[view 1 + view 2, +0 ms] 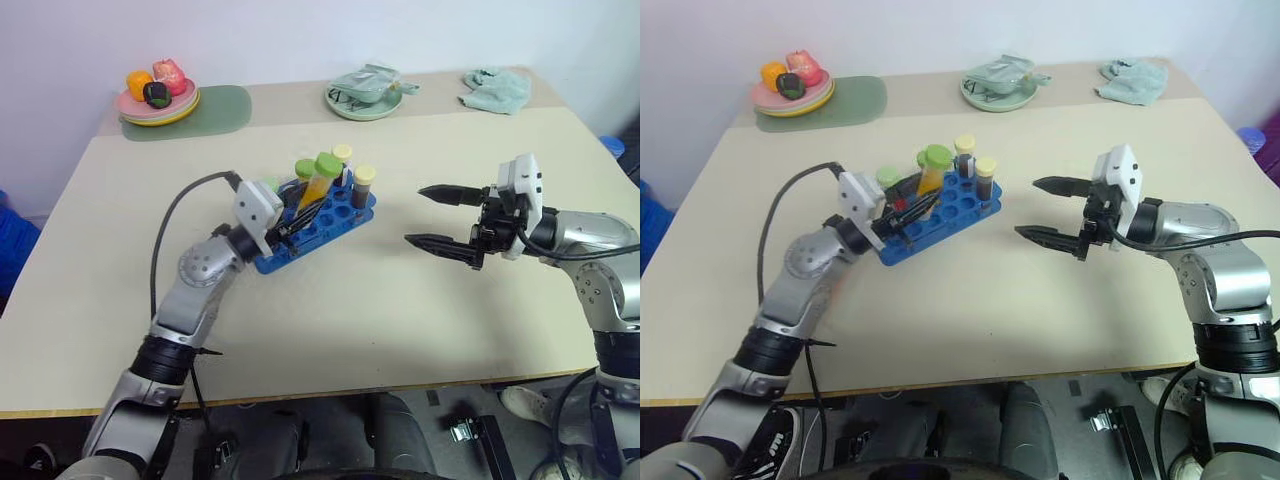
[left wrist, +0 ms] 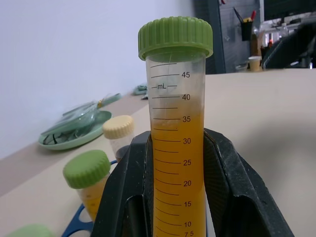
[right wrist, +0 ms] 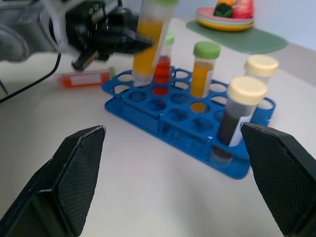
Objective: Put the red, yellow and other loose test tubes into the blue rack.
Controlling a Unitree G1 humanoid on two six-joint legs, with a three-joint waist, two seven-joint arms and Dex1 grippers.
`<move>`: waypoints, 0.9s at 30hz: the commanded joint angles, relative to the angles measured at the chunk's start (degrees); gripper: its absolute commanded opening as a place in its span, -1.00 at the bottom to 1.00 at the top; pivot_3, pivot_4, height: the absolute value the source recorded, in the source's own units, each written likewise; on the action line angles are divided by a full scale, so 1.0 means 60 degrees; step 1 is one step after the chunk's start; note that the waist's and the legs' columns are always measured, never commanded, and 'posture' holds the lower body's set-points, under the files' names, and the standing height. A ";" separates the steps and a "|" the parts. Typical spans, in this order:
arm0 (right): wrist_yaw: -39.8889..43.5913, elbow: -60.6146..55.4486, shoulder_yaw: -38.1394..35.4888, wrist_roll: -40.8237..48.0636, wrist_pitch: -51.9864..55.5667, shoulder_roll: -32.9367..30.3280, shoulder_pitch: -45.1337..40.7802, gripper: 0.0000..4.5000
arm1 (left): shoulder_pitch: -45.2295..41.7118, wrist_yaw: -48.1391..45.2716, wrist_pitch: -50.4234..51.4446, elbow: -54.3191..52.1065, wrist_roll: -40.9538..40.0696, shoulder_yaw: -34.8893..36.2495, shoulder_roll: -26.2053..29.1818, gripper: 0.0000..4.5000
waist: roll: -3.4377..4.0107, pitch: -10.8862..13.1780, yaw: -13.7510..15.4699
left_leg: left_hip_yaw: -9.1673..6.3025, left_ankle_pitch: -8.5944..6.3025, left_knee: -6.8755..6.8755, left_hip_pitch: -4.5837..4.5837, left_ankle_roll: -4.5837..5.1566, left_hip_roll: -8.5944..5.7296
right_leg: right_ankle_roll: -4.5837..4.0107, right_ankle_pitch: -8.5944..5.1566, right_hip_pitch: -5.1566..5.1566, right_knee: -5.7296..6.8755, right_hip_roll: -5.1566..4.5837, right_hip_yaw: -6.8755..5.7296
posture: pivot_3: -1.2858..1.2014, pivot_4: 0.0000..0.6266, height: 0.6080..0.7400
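Next, my left gripper lets go of the yellow-orange tube in the blue rack's near-side row [image 1: 325,229], at a spot close to the nearer dark tube.
My left gripper [image 1: 290,222] is shut on a yellow-orange test tube [image 2: 175,148] with a green cap. It holds the tube tilted over the near-left end of the blue rack [image 1: 335,224], with the tube's lower end close to the holes. Standing in the rack are a red tube [image 3: 163,69], a yellow tube [image 3: 202,74] and two dark tubes with tan caps [image 3: 232,118]. A loose red tube [image 3: 85,78] lies flat on the table beside the rack, under my left hand. My right gripper [image 1: 414,214] hovers open and empty to the right of the rack.
At the back left, plates of toy fruit [image 1: 158,100] sit on a green mat [image 1: 225,108]. A green plate [image 1: 365,103] with a clear plastic bag stands at the back middle, and a crumpled teal cloth [image 1: 495,88] lies at the back right. My left arm's cable [image 1: 175,215] loops above the table.
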 commanded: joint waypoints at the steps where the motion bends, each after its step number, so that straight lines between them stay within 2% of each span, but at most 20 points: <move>1: -0.0238 -0.0506 -0.0359 0.0254 0.0066 0.0018 0.0016 1.00 | -0.0654 0.0016 -0.0901 0.1142 0.0620 0.0231 -0.0475 -0.65 | 0.0000 0.0000 0.0034 | 0.0002 0.0000 0.0002 0.0001 0.0000 -0.0001 | -0.0002 0.0003 0.0003 -0.0003 0.0000 0.0000 | 0.03 -0.52 1.00; 9: -0.0460 -0.0729 -0.0473 0.0327 0.0202 -0.0050 0.0152 1.00 | -0.1575 -0.0258 -0.2130 0.3103 0.1297 0.0260 -0.1435 -0.65 | -0.0001 -0.0001 0.0010 | 0.0003 0.0001 0.0004 -0.0005 0.0002 -0.0002 | 0.0010 0.0015 0.0004 -0.0007 -0.0001 0.0000 | 0.03 -0.52 1.00; 27: -0.0678 -0.1201 -0.0894 0.0467 0.0501 -0.0325 0.0566 1.00 | -0.2029 -0.0003 -0.3462 0.5147 0.2527 0.0227 -0.2279 -0.65 | -0.0002 -0.0002 0.0025 | 0.0005 0.0001 0.0005 -0.0005 0.0003 -0.0002 | 0.0013 0.0019 0.0004 -0.0007 0.0000 0.0001 | 0.03 -0.52 1.00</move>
